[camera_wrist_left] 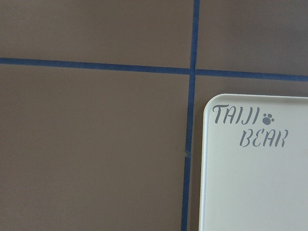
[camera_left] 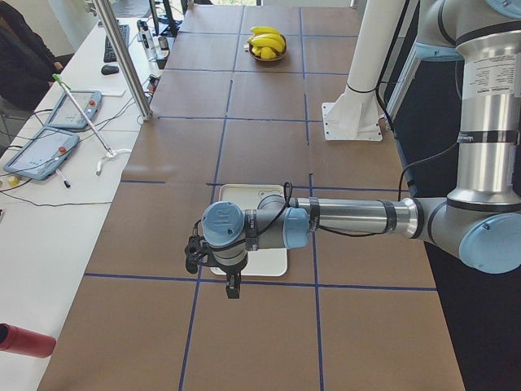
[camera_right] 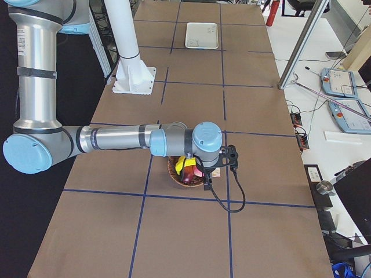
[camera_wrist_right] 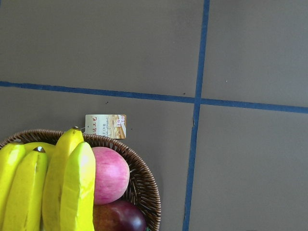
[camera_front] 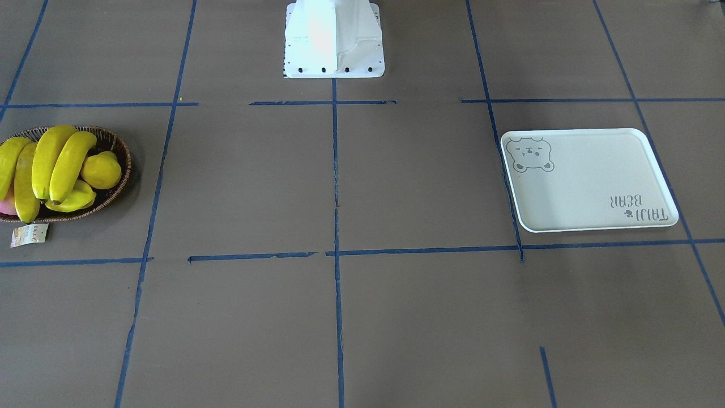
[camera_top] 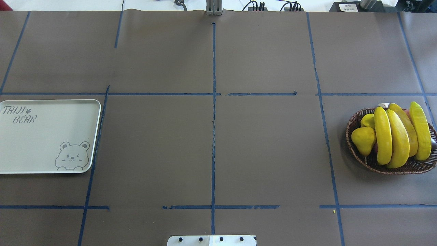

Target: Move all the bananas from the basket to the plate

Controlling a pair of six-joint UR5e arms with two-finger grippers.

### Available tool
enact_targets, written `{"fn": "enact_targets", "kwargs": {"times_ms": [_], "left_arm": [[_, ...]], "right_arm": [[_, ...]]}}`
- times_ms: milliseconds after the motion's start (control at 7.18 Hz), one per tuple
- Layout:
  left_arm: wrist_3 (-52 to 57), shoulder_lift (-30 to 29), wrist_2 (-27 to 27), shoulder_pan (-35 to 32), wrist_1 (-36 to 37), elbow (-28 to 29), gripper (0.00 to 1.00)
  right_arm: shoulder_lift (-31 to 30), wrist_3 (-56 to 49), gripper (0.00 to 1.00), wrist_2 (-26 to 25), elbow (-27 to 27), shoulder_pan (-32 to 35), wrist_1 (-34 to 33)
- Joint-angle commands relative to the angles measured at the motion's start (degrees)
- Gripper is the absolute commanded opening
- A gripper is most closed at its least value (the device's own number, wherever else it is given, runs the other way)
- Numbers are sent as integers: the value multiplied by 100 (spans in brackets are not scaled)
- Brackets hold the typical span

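The robot's right gripper should close on the outermost banana beside the red apple, near the banana's end [camera_front: 16, 147] farthest from the paper tag.
Several long yellow bananas [camera_top: 392, 138] lie side by side in the dark wicker basket [camera_top: 355, 152] at the table's right end; they also show in the front view [camera_front: 51, 164] and the right wrist view [camera_wrist_right: 62, 192]. The cream bear-print plate [camera_top: 44, 136] lies bare at the left end, also in the front view [camera_front: 589, 181] and the left wrist view [camera_wrist_left: 255, 183]. My left gripper [camera_left: 232, 285] hangs above the plate's edge. My right gripper [camera_right: 207, 182] hangs above the basket [camera_right: 174, 171]. Both show only in side views, so I cannot tell whether they are open or shut.
A yellow pear-like fruit [camera_top: 363, 140], a red apple [camera_wrist_right: 110, 175] and a dark plum [camera_wrist_right: 120, 216] share the basket. Its paper tag [camera_wrist_right: 106, 126] lies on the table. The white robot base [camera_front: 334, 39] stands mid-table. Tablets [camera_left: 49, 147] lie on the side desk.
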Motion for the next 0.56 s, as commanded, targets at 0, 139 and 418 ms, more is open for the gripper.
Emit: {"fn": "enact_targets", "kwargs": {"times_ms": [0, 139, 418], "left_arm": [[3, 10, -10, -9, -3, 1, 100], [3, 11, -10, -9, -3, -8, 100], [-6, 11, -10, 0, -3, -43, 100]], "right_arm": [[-132, 104, 100, 60, 212, -46, 36], [-324, 940, 100, 16, 579, -221, 141], [-1226, 1658, 100, -211, 697, -573, 1923]]}}
